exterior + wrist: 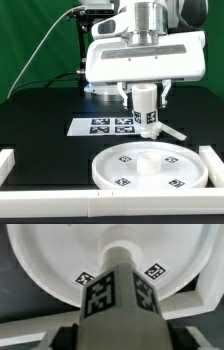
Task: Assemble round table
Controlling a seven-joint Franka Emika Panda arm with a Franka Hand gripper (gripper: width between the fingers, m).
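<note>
The robot's gripper will release the cylinder leg, now held upright over the disc, on the raised part at the centre of the round disc (149,155) (118,247).
My gripper (146,104) is shut on the short thick cylinder leg (148,116), held upright with its black-white tags showing. The leg hangs over the middle of the large rimmed round disc (110,168), which lies flat on the black table near the front. In the wrist view the leg (116,297) runs from between my fingers (58,338) down to the raised hub (121,249) at the centre of the disc (50,263). I cannot tell whether leg and hub touch. A small white piece, probably the foot piece (173,131), lies just behind the disc, on the exterior view's right of the leg.
The marker board (100,125) lies flat behind the disc. White border rails run along the exterior view's left (6,160), front (90,207) and right (213,165) of the work area. A green backdrop stands behind.
</note>
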